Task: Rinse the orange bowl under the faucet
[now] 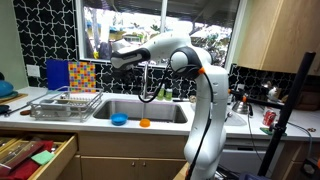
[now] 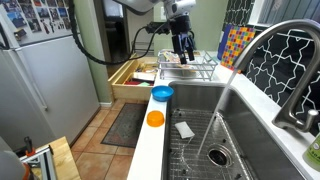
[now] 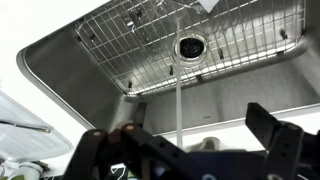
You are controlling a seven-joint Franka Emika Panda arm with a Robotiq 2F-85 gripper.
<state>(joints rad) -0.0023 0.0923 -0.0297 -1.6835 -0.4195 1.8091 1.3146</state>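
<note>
The robot's gripper will next move down to the sides of the orange bowl [image 1: 145, 123] on the counter's front edge and close there, around the bowl.
The orange bowl [image 1: 144, 122] sits on the front edge of the counter next to a blue bowl [image 1: 119, 120]; both show again in the exterior view along the sink, orange [image 2: 155, 118] and blue [image 2: 162, 94]. The silver gooseneck faucet [image 2: 285, 55] arches over the sink, and a thin stream of water runs from it into the basin. My gripper [image 1: 120, 60] hangs open and empty high above the sink, far from the orange bowl. It also shows in an exterior view [image 2: 183, 45]. In the wrist view its jaws [image 3: 185, 125] frame the water stream and the drain [image 3: 190, 46].
A wire grid lines the bottom of the sink [image 3: 60, 60]. A sponge [image 2: 185, 129] lies in the basin. A wire dish rack [image 1: 65, 103] stands beside the sink. A drawer [image 1: 40, 155] below the counter is pulled open. A red can [image 1: 267, 117] stands on the counter past the arm.
</note>
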